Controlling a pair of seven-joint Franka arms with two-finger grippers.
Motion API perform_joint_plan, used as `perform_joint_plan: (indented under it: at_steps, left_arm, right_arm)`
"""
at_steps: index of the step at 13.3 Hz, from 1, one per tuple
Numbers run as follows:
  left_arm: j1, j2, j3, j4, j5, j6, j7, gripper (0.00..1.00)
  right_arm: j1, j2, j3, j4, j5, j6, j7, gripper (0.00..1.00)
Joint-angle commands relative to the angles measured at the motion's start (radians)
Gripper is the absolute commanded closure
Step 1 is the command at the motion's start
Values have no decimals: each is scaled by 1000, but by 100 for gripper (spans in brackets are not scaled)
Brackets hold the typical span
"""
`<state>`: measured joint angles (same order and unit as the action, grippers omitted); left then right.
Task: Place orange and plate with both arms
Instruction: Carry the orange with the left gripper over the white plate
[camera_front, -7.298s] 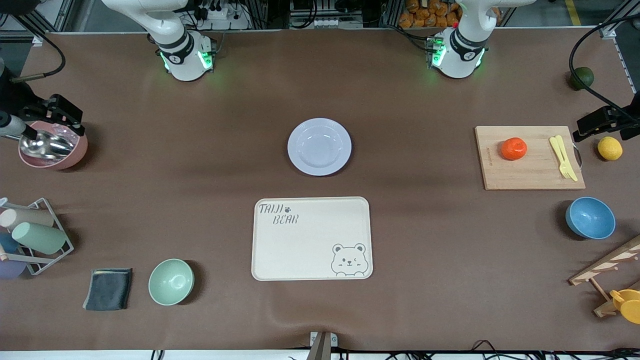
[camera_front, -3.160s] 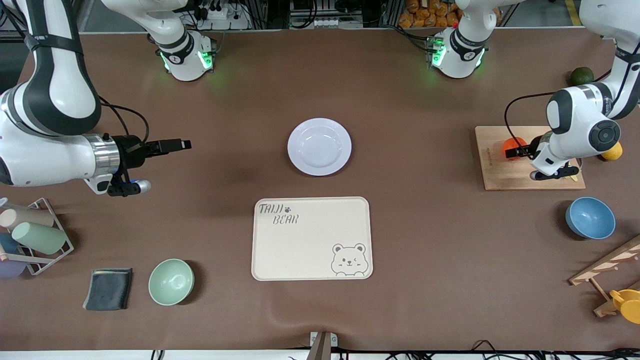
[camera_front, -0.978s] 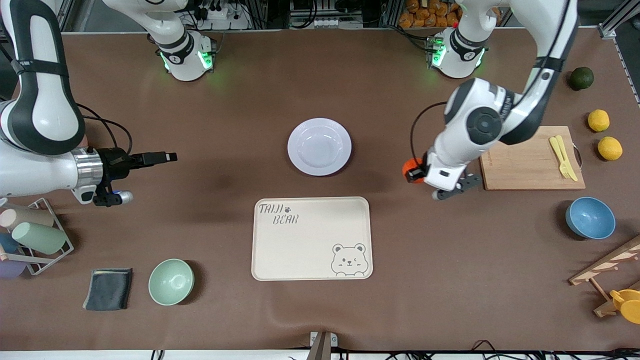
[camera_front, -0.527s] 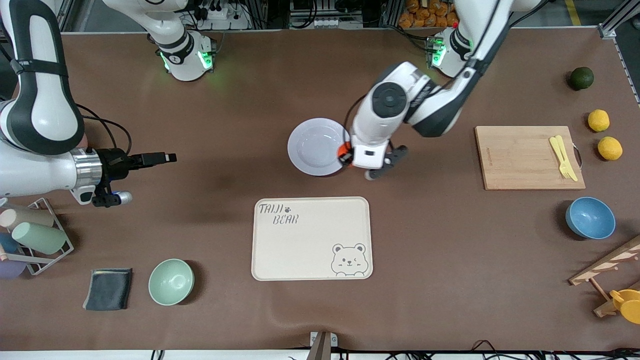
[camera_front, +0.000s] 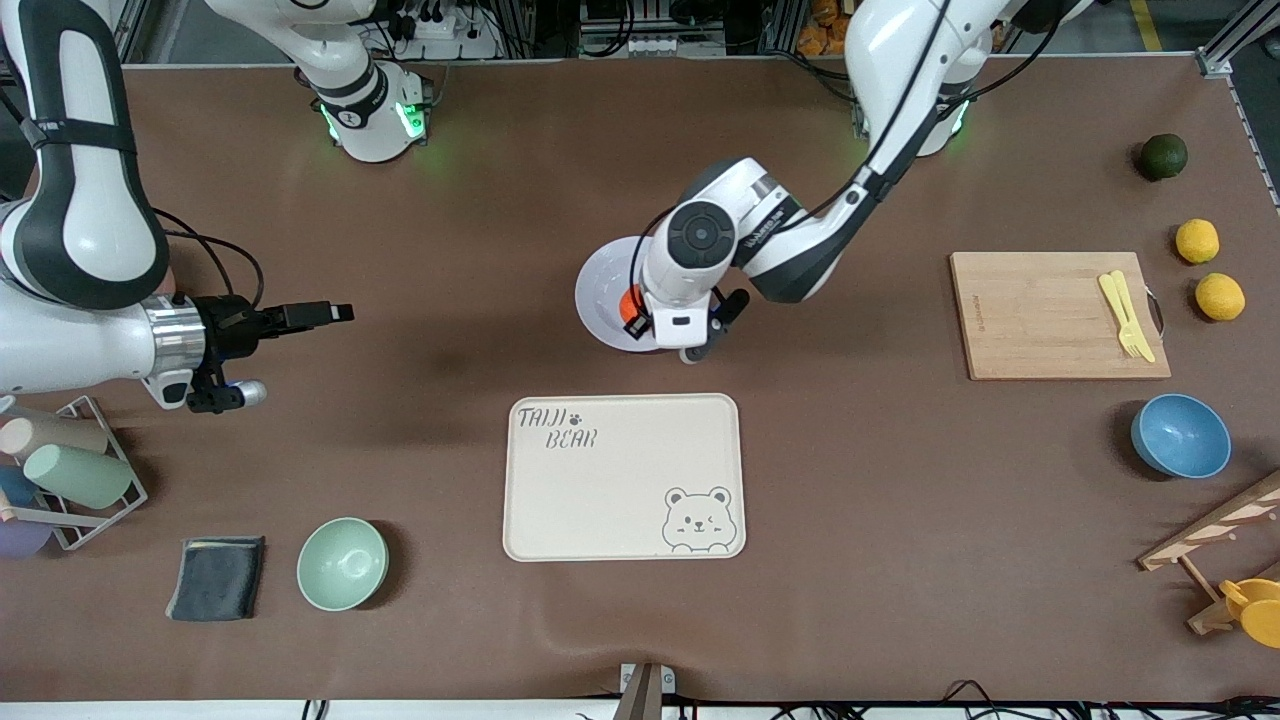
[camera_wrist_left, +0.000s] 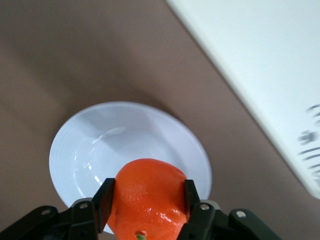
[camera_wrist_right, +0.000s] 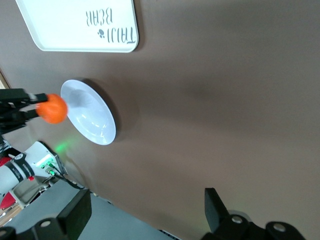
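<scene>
My left gripper is going to let go of the orange, now still well above the plate's edge, in the middle of the white plate (camera_front: 636, 284) (camera_wrist_left: 127, 167).
The white plate (camera_front: 603, 290) lies mid-table, half covered by my left arm. My left gripper (camera_front: 634, 312) hangs well above the plate's edge, shut on the red-orange orange (camera_front: 628, 300). In the left wrist view the orange (camera_wrist_left: 147, 195) fills the gap between both black fingers (camera_wrist_left: 104, 197), with the plate (camera_wrist_left: 100, 145) well below it. My right gripper (camera_front: 335, 313) waits open and empty over bare table toward the right arm's end. The right wrist view shows its wide-apart fingers (camera_wrist_right: 75, 212), the plate (camera_wrist_right: 90, 117) and the held orange (camera_wrist_right: 52, 108).
The cream bear tray (camera_front: 620, 480) lies nearer the front camera than the plate. A cutting board (camera_front: 1040, 320) with yellow cutlery (camera_front: 1127, 315), two lemons (camera_front: 1197, 240), a dark green fruit (camera_front: 1163, 156) and a blue bowl (camera_front: 1180, 436) sit toward the left arm's end. Mint bowl (camera_front: 342, 563), cloth (camera_front: 216, 577).
My left arm picked the orange off the cutting board and carried it across to over the plate, moving a little farther over it in the last half second. The right arm came down and shifted sideways.
</scene>
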<state>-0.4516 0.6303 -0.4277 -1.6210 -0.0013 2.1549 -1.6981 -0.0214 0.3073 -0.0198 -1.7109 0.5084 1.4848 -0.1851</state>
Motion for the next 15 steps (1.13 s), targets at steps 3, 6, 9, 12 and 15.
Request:
perform_joint_plan:
  at_steps: [3,6,9,12,15]
  left_arm:
    - [-67,86,20,26,3,37,-63,96]
    - [-76,80,20,0,3,33,-90,91]
    - [-94,80,20,-34,3,33,-91,79]
    - [-98,91,24,-46,10,33,-89,0]
    - [-76,80,24,-36,27,31,-77,0]
  right_arm:
    - [-8,-2,9,2,9,-17,-13,0]
    - [8,-16,11,2,10,-31,-1,0]
    - [34,-42,11,-28,10,-29,-1,0]
    - [51,-94,11,-125,15,4,1,0]
    - [58,-105,12,-156,21,15,1,0]
